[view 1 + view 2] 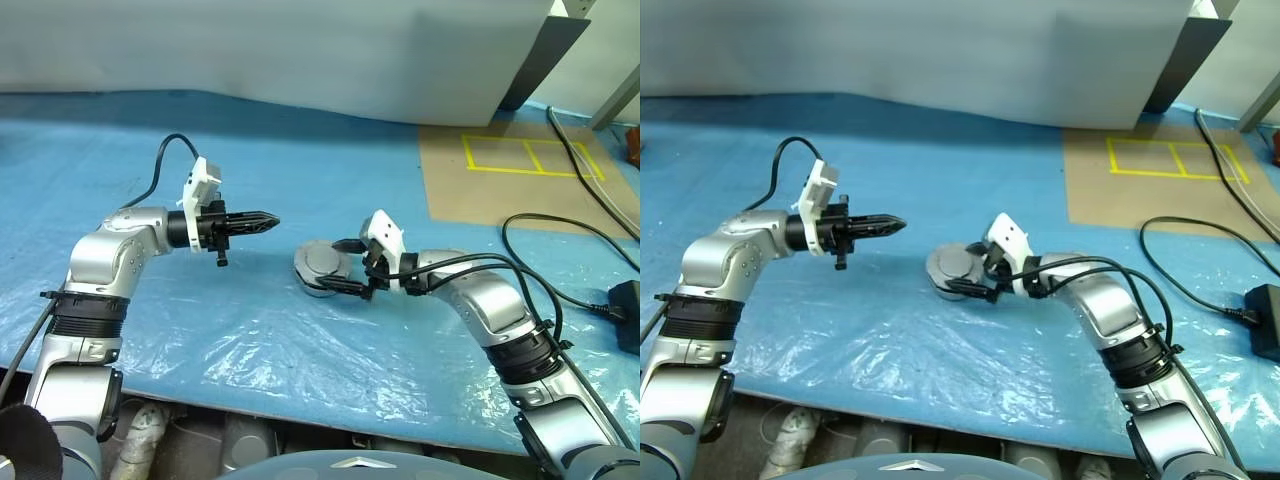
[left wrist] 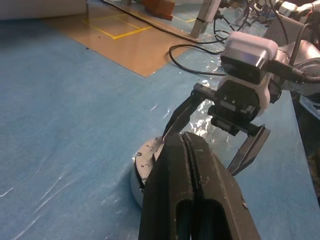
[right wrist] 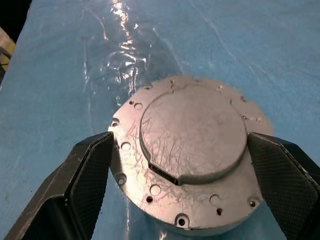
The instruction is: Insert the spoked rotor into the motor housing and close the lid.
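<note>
My right gripper's open fingers have the lid's raised middle off-centre between them, so I will back away, line up, and pinch the raised middle from both sides point(image 3: 192, 132).
The motor housing point(image 1: 318, 268) lies on the blue sheet as a round grey puck. The lid point(image 3: 192, 135) is down flat on it, plain grey face up, with small holes around the rim. The spoked rotor is hidden. My right gripper point(image 1: 341, 266) is open, and its two black fingers point(image 3: 87, 175) stand on either side of the housing, gripping nothing. My left gripper point(image 1: 268, 220) is shut and empty. It hovers above the sheet to the housing's left and points level toward it, as the left wrist view also shows point(image 2: 186, 142).
A brown board point(image 1: 500, 180) with yellow tape squares lies at the back right. Black cables point(image 1: 560, 235) and a black power brick point(image 1: 628, 310) lie at the right. A white panel point(image 1: 300, 50) stands along the back. The table's front edge point(image 1: 300, 425) runs close below my arms.
</note>
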